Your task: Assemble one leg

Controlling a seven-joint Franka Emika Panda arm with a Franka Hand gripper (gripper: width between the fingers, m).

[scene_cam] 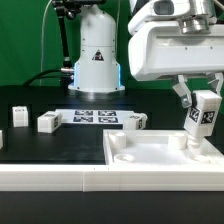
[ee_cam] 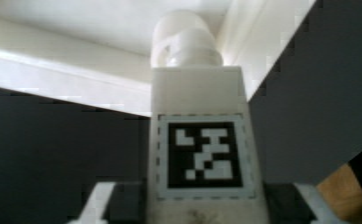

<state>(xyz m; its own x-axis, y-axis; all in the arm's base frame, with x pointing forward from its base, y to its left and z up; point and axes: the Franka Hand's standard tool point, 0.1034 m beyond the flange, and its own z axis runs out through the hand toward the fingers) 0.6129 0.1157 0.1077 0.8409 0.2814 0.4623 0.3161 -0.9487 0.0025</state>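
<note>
It's too early to open my gripper, because the white leg is still held above the corner of the large white square panel [scene_cam: 195, 154] [ee_cam: 188, 22] and I need to lower it first.
My gripper [scene_cam: 203, 98] is shut on a white leg [scene_cam: 204, 118] with a black-and-white tag and holds it upright over the corner of the large white square panel [scene_cam: 150, 152] at the exterior view's right. The leg's lower end is at or in the panel's corner socket; contact is hard to tell. In the wrist view the leg [ee_cam: 204, 130] fills the middle, held between my gripper [ee_cam: 199, 205], its peg end pointing at the panel's raised rim [ee_cam: 53, 50]. Three more legs lie on the black table: one [scene_cam: 47, 122], another [scene_cam: 136, 121], and a third [scene_cam: 20, 116].
The marker board [scene_cam: 93, 117] lies flat in the middle of the table behind the panel. The robot's white base [scene_cam: 96, 55] stands at the back. A white ledge [scene_cam: 60, 180] runs along the front edge.
</note>
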